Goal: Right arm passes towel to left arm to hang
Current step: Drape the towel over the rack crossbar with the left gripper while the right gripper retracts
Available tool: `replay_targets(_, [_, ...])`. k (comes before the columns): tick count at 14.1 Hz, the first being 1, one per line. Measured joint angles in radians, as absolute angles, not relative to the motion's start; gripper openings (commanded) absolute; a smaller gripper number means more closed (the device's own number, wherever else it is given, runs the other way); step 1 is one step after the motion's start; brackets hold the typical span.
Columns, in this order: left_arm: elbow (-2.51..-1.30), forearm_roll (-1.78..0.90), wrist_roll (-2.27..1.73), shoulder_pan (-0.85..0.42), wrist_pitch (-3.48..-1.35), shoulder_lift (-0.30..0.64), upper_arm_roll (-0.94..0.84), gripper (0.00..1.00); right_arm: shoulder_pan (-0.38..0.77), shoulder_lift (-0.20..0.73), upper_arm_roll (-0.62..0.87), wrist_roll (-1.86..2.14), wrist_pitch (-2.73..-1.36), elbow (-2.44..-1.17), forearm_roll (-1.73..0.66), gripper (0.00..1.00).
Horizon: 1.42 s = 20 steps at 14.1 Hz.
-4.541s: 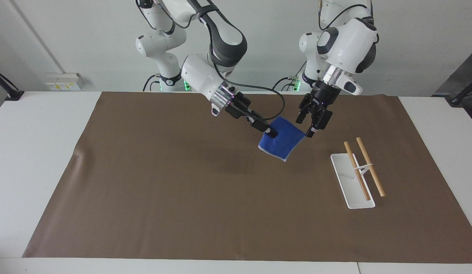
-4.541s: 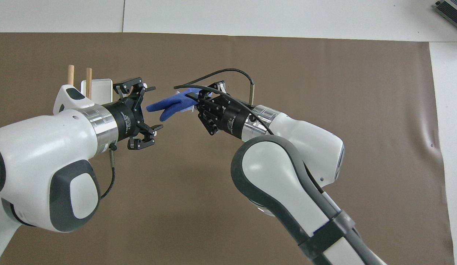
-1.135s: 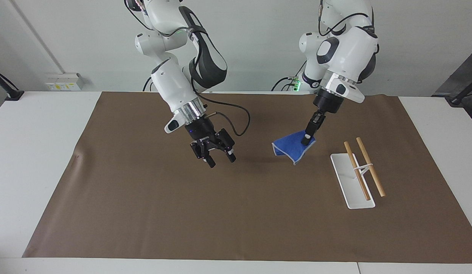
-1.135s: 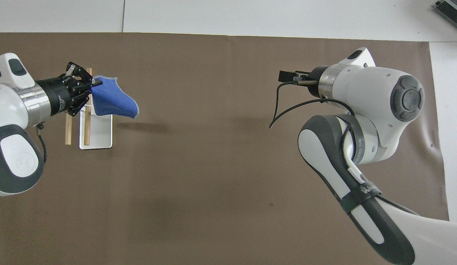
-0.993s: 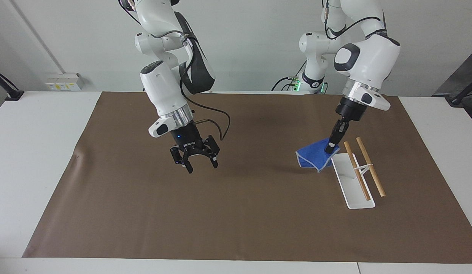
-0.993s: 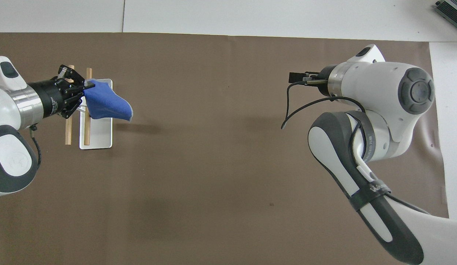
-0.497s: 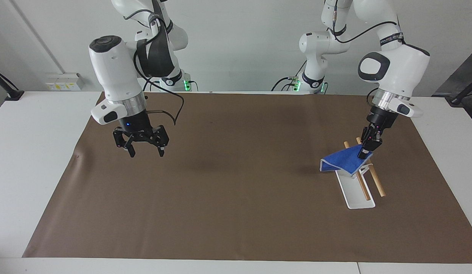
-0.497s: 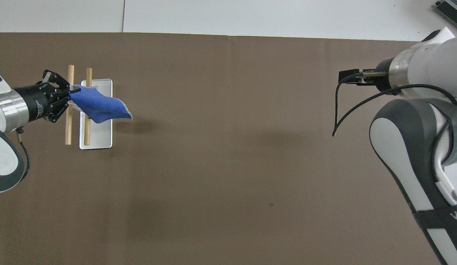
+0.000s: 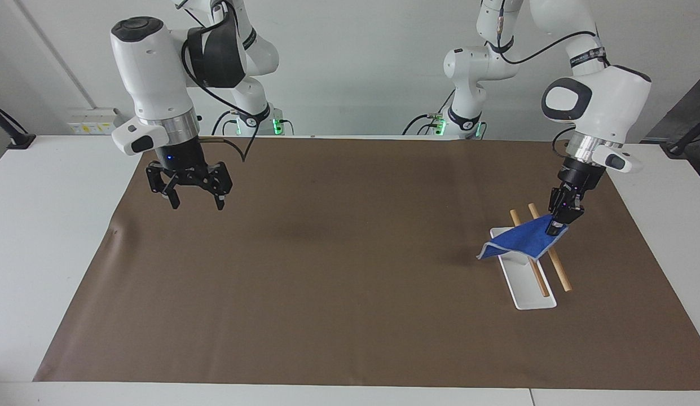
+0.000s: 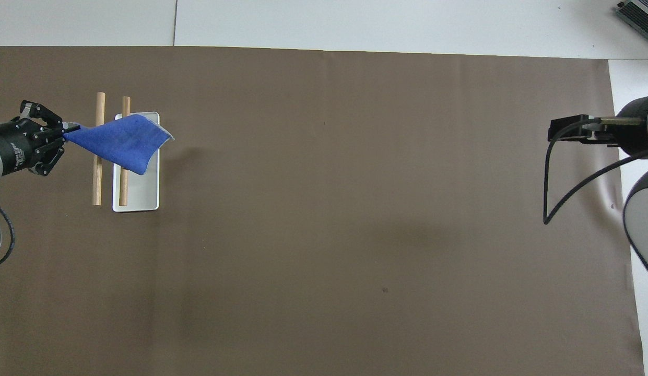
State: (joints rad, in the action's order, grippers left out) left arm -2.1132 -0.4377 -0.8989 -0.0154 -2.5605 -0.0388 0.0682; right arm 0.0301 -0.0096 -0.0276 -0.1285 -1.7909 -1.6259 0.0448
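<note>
I need to lower the blue towel, not yet laid over both rods, with my left gripper across the middle of the two wooden rods (image 10: 121,147).
The blue towel (image 9: 519,241) is held over the two wooden rods (image 9: 555,264) of a small rack with a white base (image 9: 524,285), not yet laid across both. One corner droops past the base toward the middle of the table. My left gripper (image 9: 554,228) is shut on the towel's corner just over the outer rod. In the overhead view the left gripper (image 10: 68,127) holds the towel (image 10: 122,141) over both rods (image 10: 98,172). My right gripper (image 9: 196,203) is open and empty, raised over the mat at the right arm's end.
A brown mat (image 9: 338,282) covers most of the white table (image 9: 56,225). The rack stands on the mat toward the left arm's end. The right arm's wrist and black cable (image 10: 556,177) show at the edge of the overhead view.
The left gripper has carried the towel toward the left arm's end and brought it over both rods. The right arm has drawn back toward its own end and risen, now open.
</note>
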Motion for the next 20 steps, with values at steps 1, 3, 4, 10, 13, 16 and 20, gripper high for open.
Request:
replay_targets(1, [-2.113,-0.438,-0.899,-0.015,-2.561,-0.039,0.076,0.00,0.027,-0.015,-0.033,-0.130,-1.734,-1.601,0.045,1.00])
replay_targets(3, [-2.113,-0.438,-0.899,-0.015,-2.561,-0.039,0.087,0.00,0.028,-0.025,-0.053,-0.136,-1.638,-1.554,0.045,1.00])
replay_targets(4, [-2.113,-0.438,-0.899,-0.014,-2.561,-0.039,0.096,0.00,0.028,-0.031,-0.062,-0.141,-1.599,-1.540,0.043,1.00])
replay_targets(10, [-2.113,-0.394,-0.898,-0.008,-2.563,-0.039,0.123,0.00,0.106,-0.068,-0.154,-0.168,-1.544,-1.580,-0.007,1.00])
replay_targets(13, [-2.122,-0.386,-0.898,-0.008,-2.563,-0.039,0.134,0.00,0.104,-0.062,-0.158,-0.126,-1.543,-1.587,-0.007,1.00])
replay_targets(16, [-2.146,-0.329,-0.898,-0.007,-2.568,-0.039,0.148,0.00,0.099,-0.061,-0.152,-0.117,-1.543,-1.594,-0.007,1.00])
replay_targets(20, [-2.184,-0.314,-0.898,-0.007,-2.598,-0.039,0.149,0.00,0.085,-0.061,-0.147,-0.114,-1.543,-1.606,-0.007,1.00])
